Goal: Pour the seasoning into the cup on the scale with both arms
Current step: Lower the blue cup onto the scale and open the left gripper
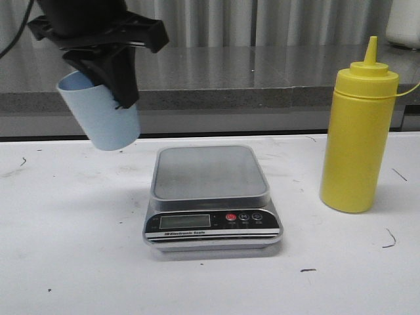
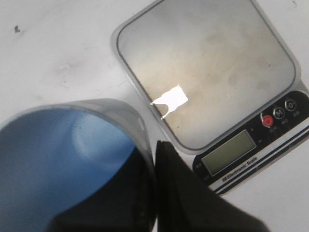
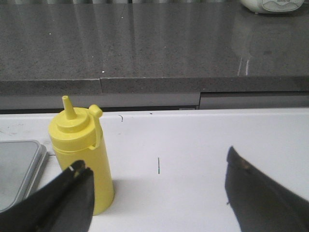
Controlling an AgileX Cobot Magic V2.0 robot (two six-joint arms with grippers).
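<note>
The robot's left gripper should release the pale blue cup upright on the middle of the scale's bare metal platform (image 1: 212, 173) (image 2: 207, 58).
My left gripper (image 1: 111, 82) is shut on the pale blue cup (image 1: 98, 111) and holds it tilted in the air, above the table to the left of the scale (image 1: 210, 172). In the left wrist view one finger sits inside the cup (image 2: 53, 154) and one outside, with the scale (image 2: 207, 67) beyond it, its platform bare. The yellow seasoning bottle (image 1: 359, 134) stands upright on the table right of the scale. My right gripper (image 3: 157, 179) is open and empty, the bottle (image 3: 82, 150) just beyond its one finger. The right gripper does not show in the front view.
A grey stone counter ledge (image 1: 262, 79) runs along the back of the white table (image 1: 72, 249). A white object (image 1: 403, 23) stands at the far right on the counter. The table has small dark marks.
</note>
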